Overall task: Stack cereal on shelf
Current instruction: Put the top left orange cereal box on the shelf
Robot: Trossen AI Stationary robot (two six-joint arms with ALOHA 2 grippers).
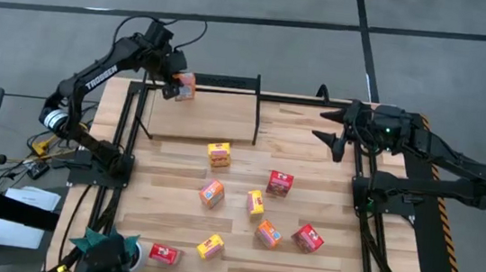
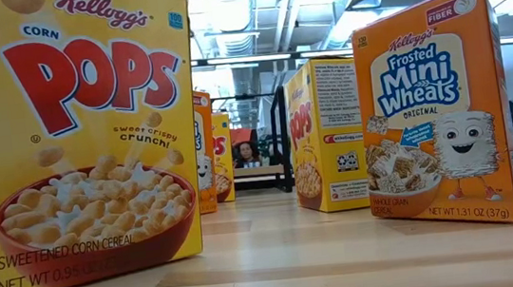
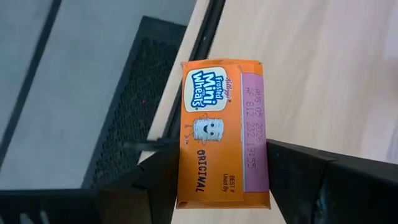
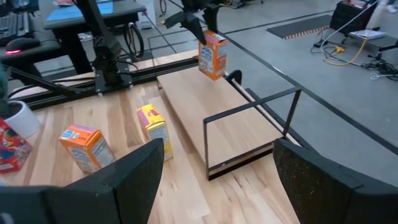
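Observation:
Next, I release the orange Frosted Mini Wheats box, now held in the air over the shelf, from my left gripper on the shelf board's far corner (image 1: 183, 99) (image 3: 239, 171), which is just beneath that gripper.
My left gripper (image 1: 176, 82) is shut on an orange Frosted Mini Wheats box (image 3: 224, 130), held above the far left corner of the shelf (image 1: 202, 114). The shelf is a light board in a black tube frame at the table's far side. The right wrist view shows the same box (image 4: 212, 55) in the air over the shelf (image 4: 217, 124). Several more cereal boxes lie scattered on the table, among them a yellow one (image 1: 218, 154), a red one (image 1: 280, 183) and an orange one (image 1: 269, 234). My right gripper (image 1: 339, 128) waits open right of the shelf. My left gripper pinches the orange box between its two fingers (image 3: 158, 180), which sit on two opposite faces at one end of the box (image 3: 211, 186). The fingers come from above, pointing down. The box hangs below them, lifted clear of the shelf board and slightly tilted.
The low view is filled by boxes standing close to the camera: a Corn Pops box (image 2: 83, 133), a Mini Wheats box (image 2: 434, 106) and another Corn Pops box (image 2: 327, 136). The shelf's black end frame (image 4: 249, 130) rises above its board. A red box (image 1: 164, 254) lies near the table's near edge.

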